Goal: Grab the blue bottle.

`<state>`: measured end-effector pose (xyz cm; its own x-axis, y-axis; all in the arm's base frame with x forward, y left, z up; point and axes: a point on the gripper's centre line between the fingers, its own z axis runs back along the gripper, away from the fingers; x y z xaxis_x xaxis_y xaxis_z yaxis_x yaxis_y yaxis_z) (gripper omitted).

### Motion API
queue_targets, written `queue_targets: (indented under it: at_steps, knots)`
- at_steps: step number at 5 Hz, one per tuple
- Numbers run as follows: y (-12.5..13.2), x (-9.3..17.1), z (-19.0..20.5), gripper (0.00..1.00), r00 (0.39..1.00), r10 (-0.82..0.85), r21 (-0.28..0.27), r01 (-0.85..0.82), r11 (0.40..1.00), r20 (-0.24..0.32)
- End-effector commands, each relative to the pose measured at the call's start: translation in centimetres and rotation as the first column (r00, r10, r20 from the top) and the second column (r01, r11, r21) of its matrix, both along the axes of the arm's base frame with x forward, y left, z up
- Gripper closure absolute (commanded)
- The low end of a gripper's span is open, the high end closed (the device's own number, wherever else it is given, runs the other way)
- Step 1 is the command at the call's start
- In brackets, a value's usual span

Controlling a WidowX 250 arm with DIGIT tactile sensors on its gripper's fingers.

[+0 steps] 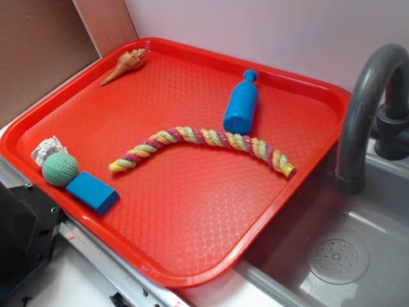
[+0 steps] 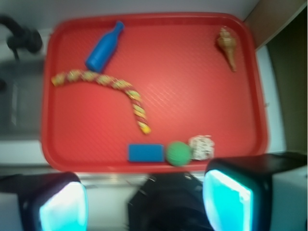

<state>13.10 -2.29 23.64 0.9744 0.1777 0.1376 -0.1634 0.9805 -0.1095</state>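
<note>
I need to close my gripper on the wide body (image 1: 241, 105) (image 2: 102, 53) of the blue bottle, between the bottle's round base and its narrow neck.
The blue bottle (image 1: 241, 102) lies on its side near the far right of the red tray (image 1: 192, 256), cap pointing to the back wall, its round base just above the rope. From the wrist view the blue bottle (image 2: 103, 47) shows at the tray's upper left. My gripper (image 2: 144, 202) hangs high over the near edge of the tray (image 2: 154, 166), far from the bottle. Its two cyan fingers (image 2: 226, 202) stand wide apart with nothing between them. The gripper does not appear in the exterior view.
A striped rope (image 1: 201, 148) curves across the tray's middle. A green ball (image 1: 61, 169), a flat blue block (image 1: 93, 192) and a crumpled foil wad (image 1: 48, 149) sit at the near left corner. A seashell (image 1: 125, 65) lies at the back. A grey faucet (image 1: 361, 109) and sink (image 1: 339, 256) are on the right.
</note>
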Motion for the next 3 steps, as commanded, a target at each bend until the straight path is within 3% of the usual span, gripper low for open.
queue_targets:
  at_steps: [1, 2, 3]
  knots:
    - [-3.1, 5.1, -2.7, 0.00, 0.945, 0.320, -0.035, -0.318, 0.947, 0.067]
    - [-4.4, 8.2, -4.3, 0.00, 0.927, 0.367, -0.050, -0.364, 0.930, 0.080]
    - [-5.4, 11.2, -6.4, 0.00, 0.917, 0.395, -0.053, -0.392, 0.918, 0.050]
